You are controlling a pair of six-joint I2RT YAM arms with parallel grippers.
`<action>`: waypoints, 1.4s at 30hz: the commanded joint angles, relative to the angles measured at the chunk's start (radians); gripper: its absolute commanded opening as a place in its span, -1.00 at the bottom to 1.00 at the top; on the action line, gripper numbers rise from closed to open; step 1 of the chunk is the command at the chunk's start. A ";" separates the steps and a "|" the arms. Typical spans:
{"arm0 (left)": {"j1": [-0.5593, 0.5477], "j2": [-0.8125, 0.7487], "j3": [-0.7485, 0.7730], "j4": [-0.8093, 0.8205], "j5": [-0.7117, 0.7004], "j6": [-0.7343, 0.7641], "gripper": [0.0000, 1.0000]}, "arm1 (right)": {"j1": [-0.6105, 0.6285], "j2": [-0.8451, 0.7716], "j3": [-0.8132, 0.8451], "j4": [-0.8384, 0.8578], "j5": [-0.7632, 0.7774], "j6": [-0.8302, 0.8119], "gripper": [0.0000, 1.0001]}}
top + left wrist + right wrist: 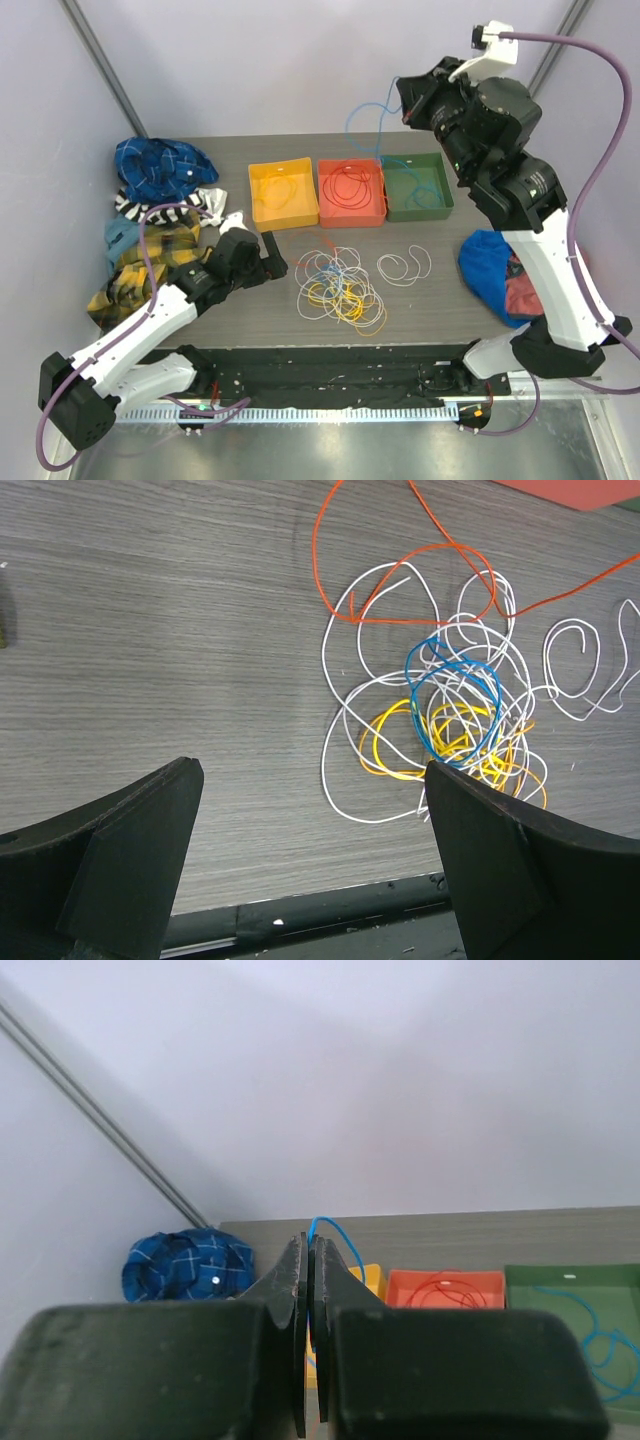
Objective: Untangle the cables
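Next, my left gripper closes on the orange cable's part (328, 243) (446, 544) between the tangle and the red tray.
A tangle of white, yellow, orange and blue cables (340, 288) lies on the table's middle front; it also shows in the left wrist view (450, 715). A separate white loop (404, 265) lies to its right. My left gripper (268, 256) is open and empty, low over the table just left of the tangle. My right gripper (405, 100) is raised high above the trays and shut on a blue cable (365, 110), which hangs down into the green tray (418, 186). The blue cable (332, 1232) sticks out between the closed fingers in the right wrist view.
A yellow tray (282, 194) holds a yellow cable, a red tray (351, 192) holds a red cable. Coloured cloths are piled at the left (160, 170) and at the right (495, 275). The table's front edge is a black rail (330, 910).
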 commanded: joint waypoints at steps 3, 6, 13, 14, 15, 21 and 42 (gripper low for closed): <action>-0.002 -0.005 0.003 0.052 -0.018 0.009 1.00 | 0.011 0.019 0.062 -0.047 -0.120 0.039 -0.98; -0.002 -0.012 0.001 0.055 -0.027 0.006 1.00 | 0.011 -0.072 -0.130 0.013 -0.134 0.068 -0.98; -0.002 -0.116 -0.066 0.242 -0.127 -0.005 1.00 | 0.013 -0.202 -0.333 0.043 -0.189 0.110 -0.98; -0.002 -0.124 -0.084 0.292 -0.134 -0.008 0.99 | 0.011 -0.206 -0.331 0.039 -0.200 0.123 -0.98; -0.002 -0.126 -0.100 0.369 -0.136 -0.008 1.00 | 0.013 -0.213 -0.328 0.035 -0.212 0.130 -0.98; -0.003 0.001 -0.063 0.448 -0.055 0.173 0.99 | 0.013 -0.236 -0.279 -0.013 -0.277 0.146 -0.99; -0.012 0.393 0.119 0.716 0.284 0.340 0.97 | 0.011 -0.344 -0.361 -0.019 -0.304 0.143 -0.98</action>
